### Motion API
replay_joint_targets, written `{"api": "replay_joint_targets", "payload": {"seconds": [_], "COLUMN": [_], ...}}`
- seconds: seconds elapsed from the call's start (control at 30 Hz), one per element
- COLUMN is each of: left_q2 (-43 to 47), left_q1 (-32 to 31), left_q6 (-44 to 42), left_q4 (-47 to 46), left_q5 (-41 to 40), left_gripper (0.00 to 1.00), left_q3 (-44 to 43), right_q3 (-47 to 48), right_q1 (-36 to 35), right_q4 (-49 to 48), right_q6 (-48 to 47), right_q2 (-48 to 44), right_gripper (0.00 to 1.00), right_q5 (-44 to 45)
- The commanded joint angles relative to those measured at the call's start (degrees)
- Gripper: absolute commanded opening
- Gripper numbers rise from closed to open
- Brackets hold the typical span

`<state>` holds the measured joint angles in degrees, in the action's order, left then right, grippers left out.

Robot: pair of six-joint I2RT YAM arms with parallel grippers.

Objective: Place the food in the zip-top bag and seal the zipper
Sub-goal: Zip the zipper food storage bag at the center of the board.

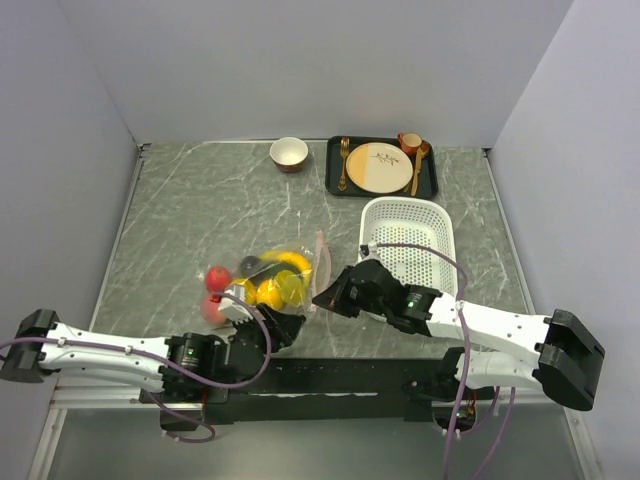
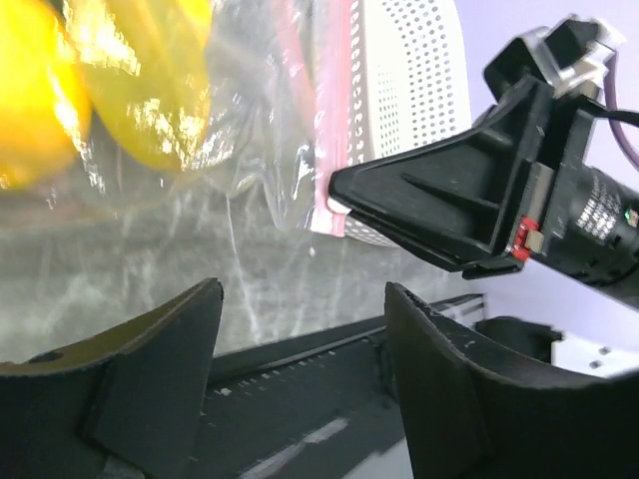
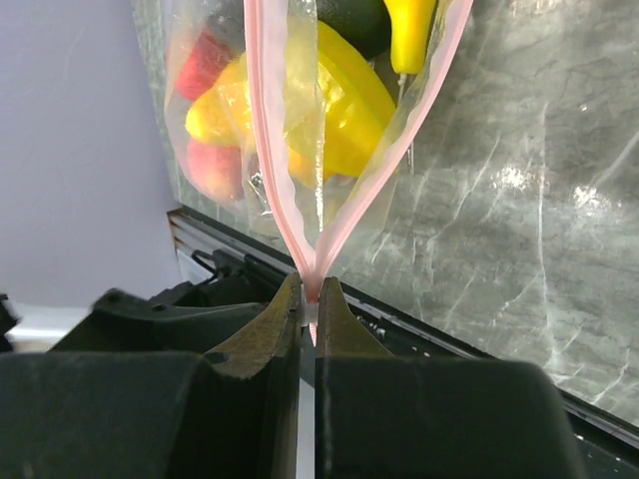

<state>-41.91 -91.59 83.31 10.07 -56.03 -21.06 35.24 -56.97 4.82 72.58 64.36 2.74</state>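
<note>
The robot's right gripper alone holds the zipper's near end, so the left gripper will pinch the film (image 2: pixel 291 205) beside it before the right gripper slides along the gaping strips.
The clear zip-top bag (image 1: pixel 268 280) lies on the marble table with the food (image 1: pixel 283 264) inside: yellow and orange pieces, a red apple (image 1: pixel 217 275) and a dark ball. My right gripper (image 1: pixel 321 297) is shut on the near end of the pink zipper (image 3: pixel 262 130). Beyond the pinch (image 3: pixel 310 292) the two pink strips spread apart, so the mouth gapes there. My left gripper (image 2: pixel 305 291) stands open just short of the bag (image 2: pixel 200 160), nothing between its fingers (image 2: pixel 150 359). In that view the right gripper's tip (image 2: pixel 344 190) holds the zipper (image 2: pixel 334 110).
A white perforated basket (image 1: pixel 405 235) stands right of the bag. At the back are a dark tray (image 1: pixel 432 180) with plate and cutlery, a cup (image 1: pixel 410 143) and a small bowl (image 1: pixel 289 153). The table's near rail (image 1: pixel 330 375) runs under both wrists.
</note>
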Motion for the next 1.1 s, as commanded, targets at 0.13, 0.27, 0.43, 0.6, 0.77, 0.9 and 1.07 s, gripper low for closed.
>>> {"api": "replay_joint_targets", "payload": {"seconds": [0.13,0.27,0.43,0.6,0.77,0.9,1.07], "left_q2": [-5.2,3.1,9.2,4.4,-4.3,-9.7,-9.5], "left_q1": [0.8,8.0,15.6,20.0,22.2,22.9,23.7], "left_q6": [20.2,17.0,12.9,9.7,9.5,9.0,9.3], "left_q4": [-0.9,-12.4,-16.7,-25.5,-41.3,-46.8,-48.0], "left_q5": [3.8,10.7,16.8,23.9,30.8,33.5,32.9], "left_gripper": [0.73,0.71,0.69,0.7,0.69,0.64,0.59], "left_q3": [-0.1,8.5,12.5,13.1,14.9,13.9,14.7], "right_q3": [-0.6,-1.4,-1.6,-1.3,-1.1,-1.0,-1.0], "right_q1": [0.3,0.2,0.2,0.2,0.3,0.3,0.2], "right_q4": [-4.6,-4.6,-3.8,-3.7,-3.9,-3.9,-3.7], "right_q6": [0.7,0.9,0.9,0.8,0.9,0.7,0.6], "right_q2": [-2.0,-2.7,-3.5,-3.4,-2.7,-2.5,-2.3], "right_gripper": [0.04,0.04,0.04,0.04,0.04,0.04,0.04], "right_q5": [0.5,0.9,1.7,2.4,2.3,2.3,2.2]}}
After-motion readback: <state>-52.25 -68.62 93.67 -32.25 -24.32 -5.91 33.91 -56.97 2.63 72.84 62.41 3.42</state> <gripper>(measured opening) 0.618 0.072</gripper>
